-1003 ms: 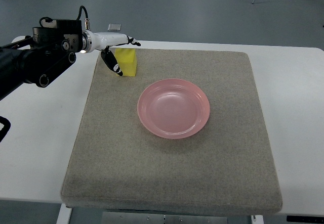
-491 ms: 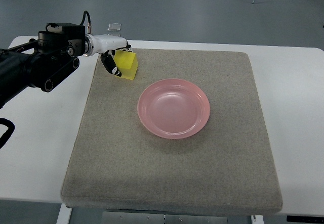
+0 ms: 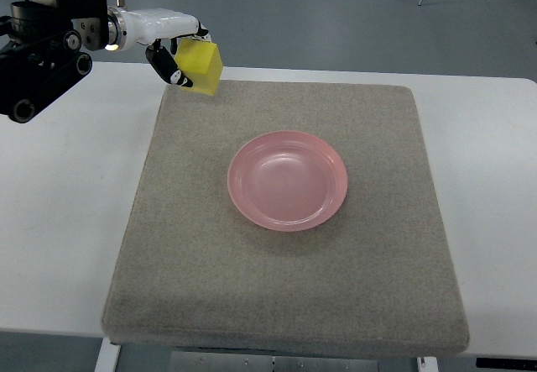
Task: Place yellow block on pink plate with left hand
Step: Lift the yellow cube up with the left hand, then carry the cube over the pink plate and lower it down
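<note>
Next, my left gripper sets the yellow block down on the middle of the pink plate (image 3: 290,175).
The yellow block (image 3: 200,66) hangs tilted in the air over the far left corner of the grey mat (image 3: 285,288), held by my left hand (image 3: 180,53). The hand's white and black fingers are shut on the block's left side and top. Its arm comes in from the upper left of the picture. The pink plate (image 3: 288,180) lies in the middle of the mat, to the right of and nearer than the block, with nothing on it. The right hand does not show.
The mat covers most of a white table (image 3: 67,221). Grey floor lies beyond the table's far edge. The black body of the left arm (image 3: 38,61) hangs over the table's far left corner.
The left hand closed on the yellow block and lifted it off the mat, up and slightly back. The arm rose and drew toward the upper left.
</note>
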